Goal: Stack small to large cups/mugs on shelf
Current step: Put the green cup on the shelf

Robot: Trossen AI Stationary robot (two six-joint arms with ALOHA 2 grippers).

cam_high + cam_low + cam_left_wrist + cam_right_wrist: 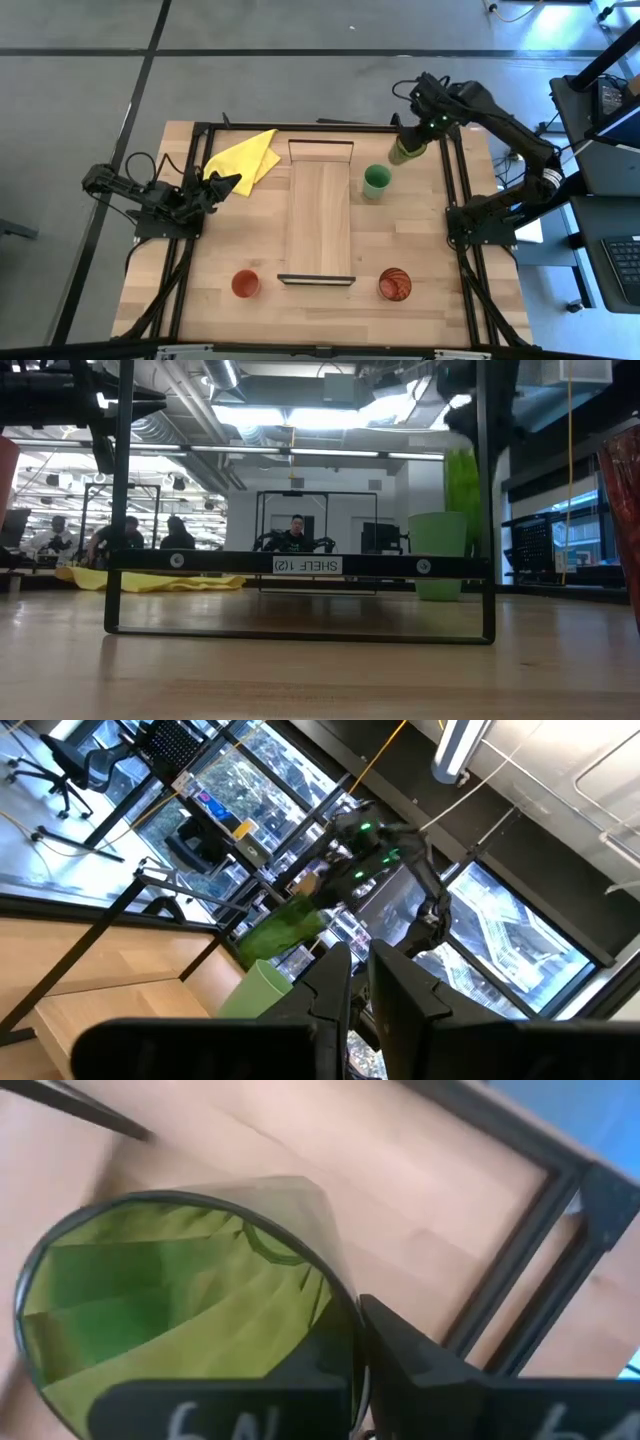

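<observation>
The robot's right gripper will set the olive-green tumbler down on the far end of the shelf plank [329,174].
My right gripper [414,138] is shut on the tall olive-green tumbler [404,151] at the table's far right; the tumbler also shows in the low view [462,490]. The bright green cup [376,181] stands on its base just right of the shelf plank [320,215]. The red-brown ribbed cup [394,284] stands near the plank's near right corner, and the orange-red cup [245,284] to the left of its near end. My left gripper [228,183] is part open and empty by the yellow cloth [245,158]. My right gripper holds the olive-green tumbler by its rim [340,1295], with the wall between the two fingers: one finger [410,1365] is outside, the other seems to be inside the mouth. The fingers come from above. The tumbler hangs tilted [285,925], seemingly clear of the table.
A black metal frame [452,170] runs along the table's left, right and far sides. The plank's dark brackets [300,630] stand at both short ends. The yellow cloth lies at the far left. People sit in the room behind the table [296,532].
</observation>
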